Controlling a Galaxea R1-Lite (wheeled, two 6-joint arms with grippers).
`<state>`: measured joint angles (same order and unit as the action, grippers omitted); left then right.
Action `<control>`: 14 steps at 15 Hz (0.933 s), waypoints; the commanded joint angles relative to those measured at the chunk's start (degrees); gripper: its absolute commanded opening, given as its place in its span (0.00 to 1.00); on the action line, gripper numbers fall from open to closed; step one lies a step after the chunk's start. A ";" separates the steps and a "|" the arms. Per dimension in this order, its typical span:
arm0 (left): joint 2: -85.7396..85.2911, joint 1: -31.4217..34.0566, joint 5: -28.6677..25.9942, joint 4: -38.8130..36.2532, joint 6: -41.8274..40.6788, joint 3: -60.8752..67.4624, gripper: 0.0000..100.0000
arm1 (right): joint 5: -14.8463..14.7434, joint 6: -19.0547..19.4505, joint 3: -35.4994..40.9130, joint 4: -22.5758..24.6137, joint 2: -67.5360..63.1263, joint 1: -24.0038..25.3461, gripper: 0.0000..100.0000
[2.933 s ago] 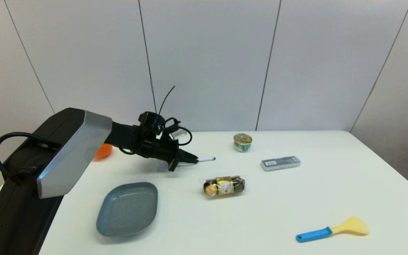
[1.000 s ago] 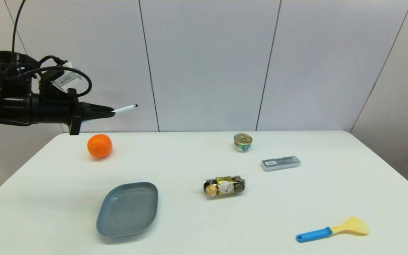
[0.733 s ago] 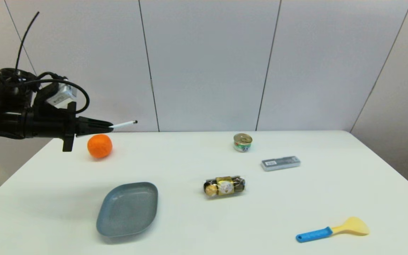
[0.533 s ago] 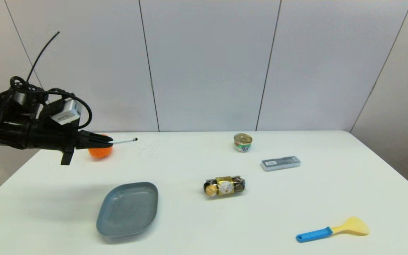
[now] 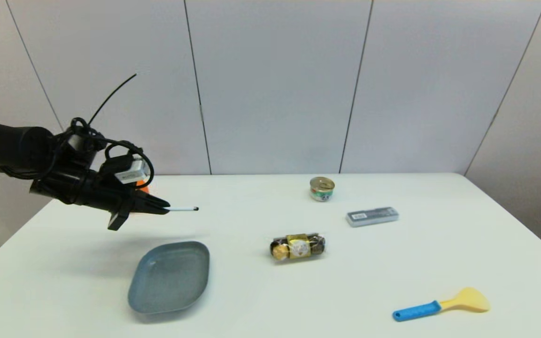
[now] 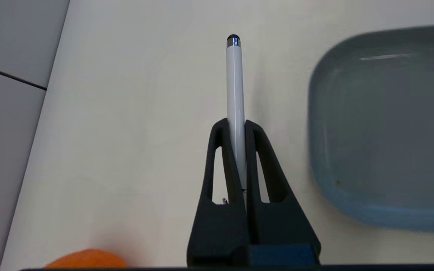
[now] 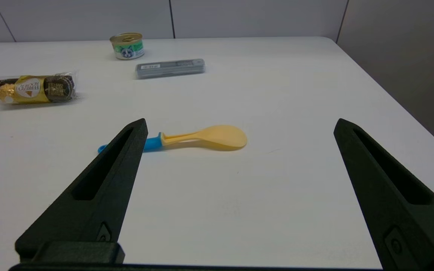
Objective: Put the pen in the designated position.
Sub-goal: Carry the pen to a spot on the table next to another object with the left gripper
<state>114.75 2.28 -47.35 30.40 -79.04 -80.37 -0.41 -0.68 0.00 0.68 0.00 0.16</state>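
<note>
My left gripper is going to let go of the pen, which hangs above the white table, on the bare tabletop (image 5: 192,225) (image 6: 229,99) just past the far edge of the grey-blue plate.
My left gripper (image 5: 161,207) (image 6: 235,126) is shut on the pen (image 5: 182,209) (image 6: 235,101), a slim white stick with a black tip that juts out ahead of the fingertips. It hangs above the white table (image 5: 251,291), over bare tabletop just beyond the grey-blue plate (image 5: 169,277) (image 6: 382,124), with the pen pointing right in the head view. The designated position carries no mark that I can see. My right gripper (image 7: 239,128) is open and parked near the table's front right, out of the head view.
An orange (image 5: 142,187) (image 6: 85,259) sits behind the left arm, mostly hidden. A chocolate pack (image 5: 297,247) (image 7: 32,88), a small can (image 5: 321,188) (image 7: 127,45) and a grey case (image 5: 372,216) (image 7: 170,68) lie mid-table. A blue-handled yellow spatula (image 5: 442,305) (image 7: 202,137) lies front right.
The left arm, which lifted the pen off the mid-table and swung it high to the far left, has come down and moved right, now low above the table beyond the plate.
</note>
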 commanded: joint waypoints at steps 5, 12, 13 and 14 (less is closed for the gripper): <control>6.63 -3.77 -0.11 -4.48 3.55 -1.45 0.00 | -0.02 -0.02 0.09 0.02 0.00 0.02 1.00; 10.67 -3.33 -2.84 -9.66 3.99 -0.14 0.00 | -0.02 -0.02 0.09 0.02 0.00 0.02 1.00; 11.02 -3.25 -3.72 -9.75 3.99 -0.05 0.00 | -0.02 -0.02 0.09 0.02 0.00 0.02 1.00; 11.29 -2.89 -4.42 -9.75 3.99 -0.05 0.00 | -0.02 -0.02 0.09 0.02 0.00 0.02 1.00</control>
<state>124.98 -0.99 -50.99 20.55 -74.64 -80.57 -0.44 -0.68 0.00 0.66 0.00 0.16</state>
